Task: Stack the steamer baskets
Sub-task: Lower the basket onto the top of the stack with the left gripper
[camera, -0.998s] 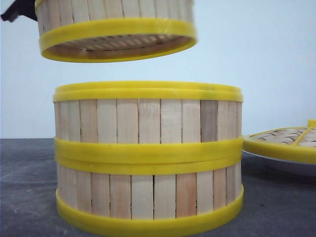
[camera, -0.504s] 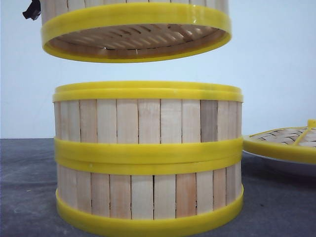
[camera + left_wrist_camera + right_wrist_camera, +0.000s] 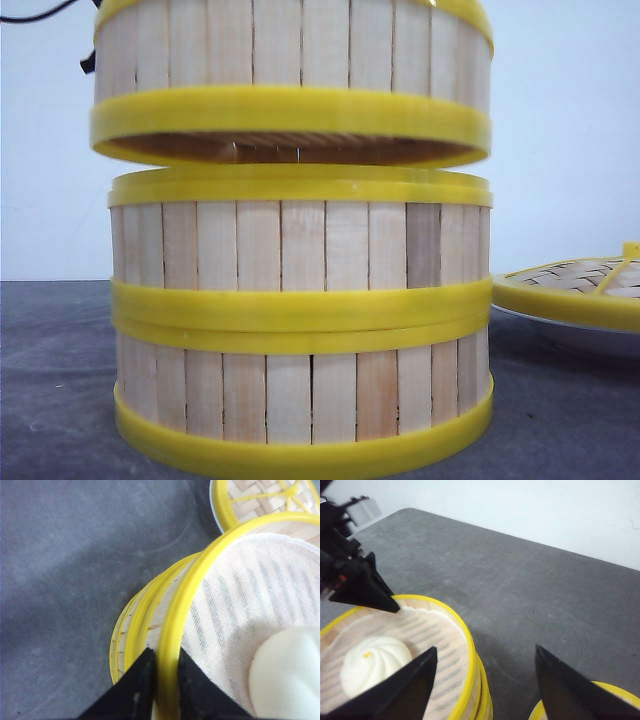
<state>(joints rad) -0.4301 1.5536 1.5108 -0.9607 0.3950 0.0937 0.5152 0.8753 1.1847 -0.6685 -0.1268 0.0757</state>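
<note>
Once the robot's left gripper lets go, the steamer basket with the white bun in it will sit on the stack's top yellow rim (image 3: 301, 180).
Two steamer baskets stand stacked on the table, the upper one (image 3: 300, 245) on the lower one (image 3: 300, 395). A third steamer basket (image 3: 290, 70) hangs just above them, nearly centred, with a thin gap under its bottom rim. My left gripper (image 3: 164, 656) is shut on that basket's yellow top rim (image 3: 172, 625). The basket is lined with white cloth and holds a white bun (image 3: 290, 675). My right gripper (image 3: 485, 649) stands open above the basket's edge (image 3: 465, 630), holding nothing. The left gripper (image 3: 370, 592) also shows in the right wrist view.
A flat woven lid with a yellow rim (image 3: 580, 285) lies on a white plate (image 3: 565, 335) just right of the stack, also seen from the left wrist (image 3: 270, 497). The tabletop (image 3: 50, 380) is dark grey. A pale wall is behind.
The held basket has moved to the right and come down, from high and off to the left to just above the stack. The stack and lid have not moved.
</note>
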